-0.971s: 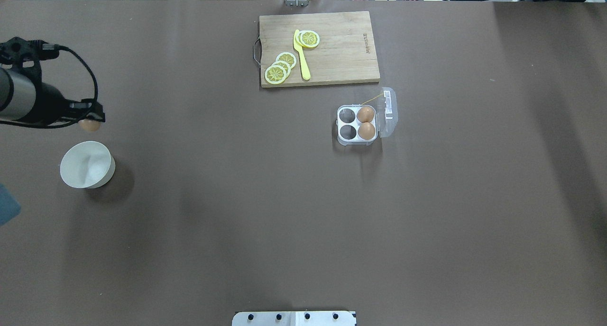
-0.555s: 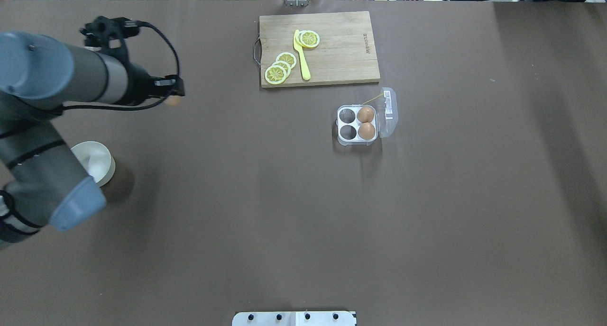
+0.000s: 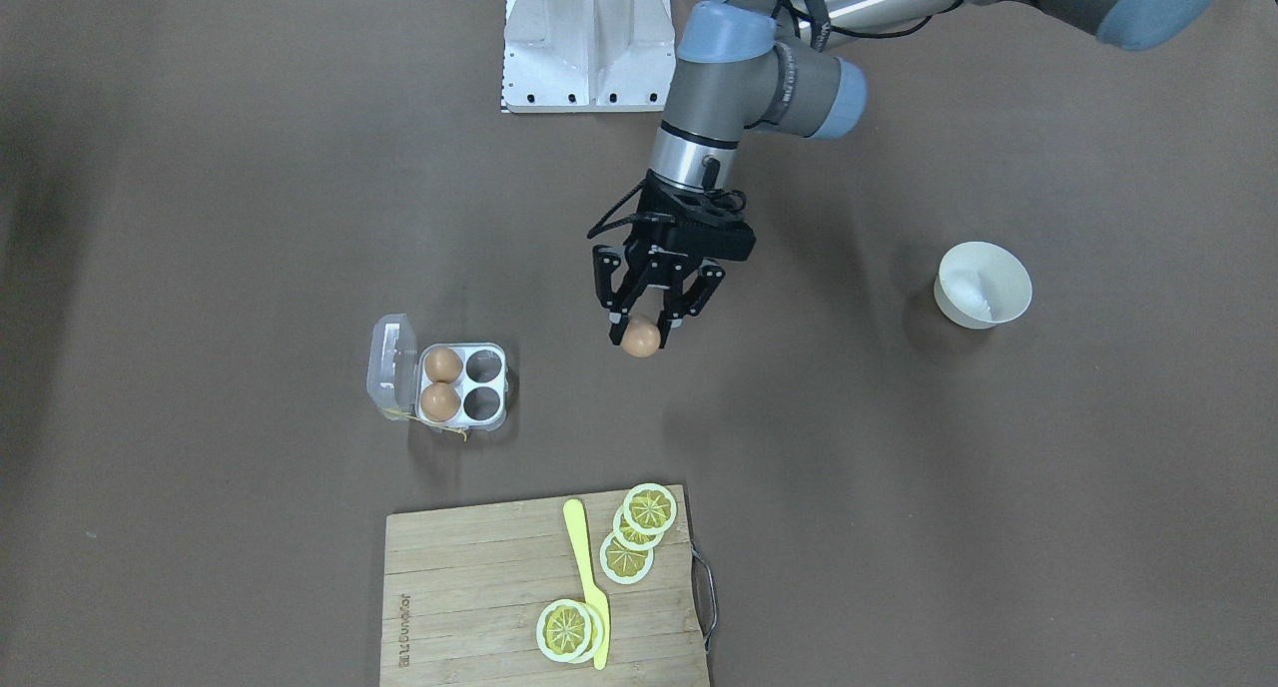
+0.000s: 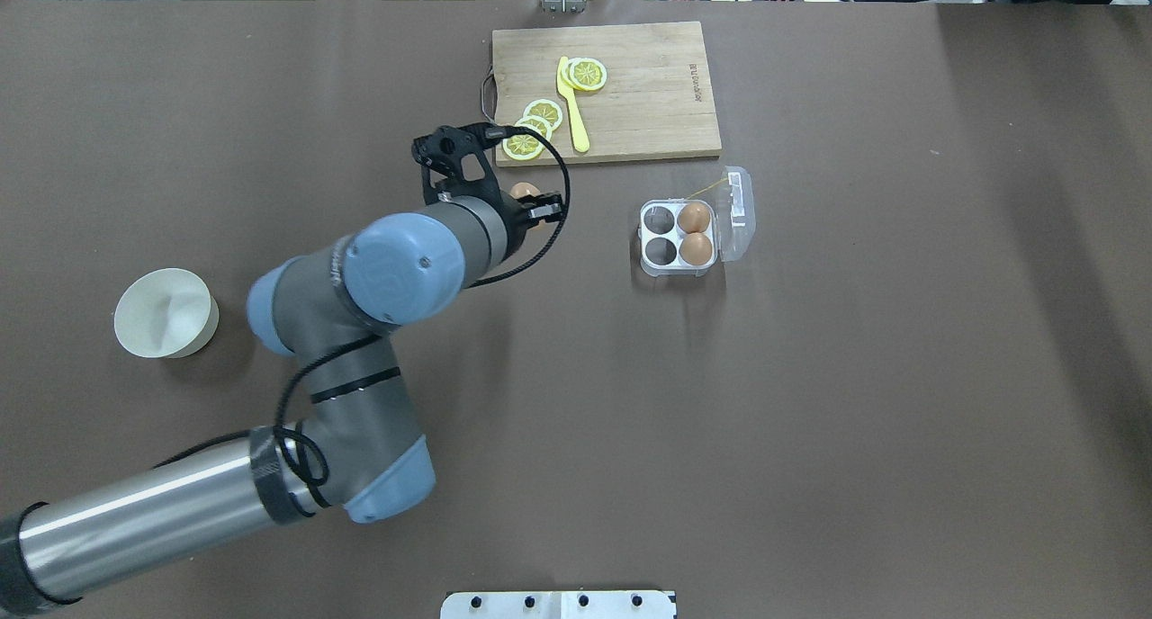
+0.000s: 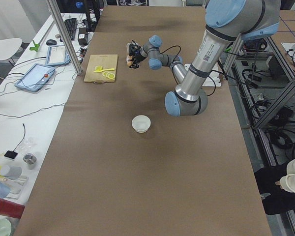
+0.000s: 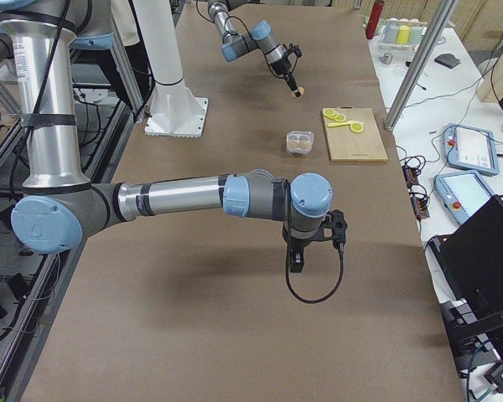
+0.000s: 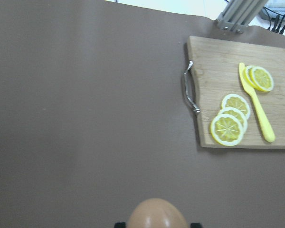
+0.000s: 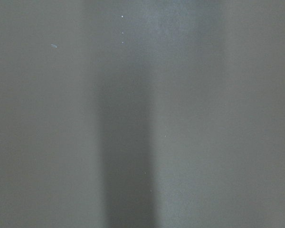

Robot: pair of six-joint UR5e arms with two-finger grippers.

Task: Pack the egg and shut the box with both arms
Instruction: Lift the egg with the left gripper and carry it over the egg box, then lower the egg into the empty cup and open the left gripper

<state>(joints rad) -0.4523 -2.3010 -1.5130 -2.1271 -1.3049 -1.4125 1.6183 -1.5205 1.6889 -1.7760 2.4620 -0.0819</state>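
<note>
Next, my left gripper lets go of the egg in the empty box cell farther from the cutting board [image 3: 484, 364].
My left gripper [image 3: 640, 330] is shut on the small orange-brown egg [image 3: 641, 340] and holds it above the table, left of the box in the overhead view [image 4: 525, 190]. The egg fills the bottom edge of the left wrist view [image 7: 157, 216]. The box [image 4: 675, 234] sits open, its clear lid [image 4: 738, 207] folded to the right. Two brown eggs [image 4: 694, 216] fill its right cells and the two left cells are empty. My right gripper [image 6: 295, 264] shows only in the exterior right view, high over bare table, and it is open.
A wooden cutting board [image 4: 648, 97] with lemon slices [image 4: 531, 133] and a yellow knife [image 4: 572, 106] lies beyond the box. A white bowl [image 4: 166, 313] stands at the far left. The white base block [image 3: 589, 38] sits at the robot's side.
My left arm has swung right and forward with the egg, from beside the white bowl to near the cutting board's corner, closer to the box. The box has not moved.
</note>
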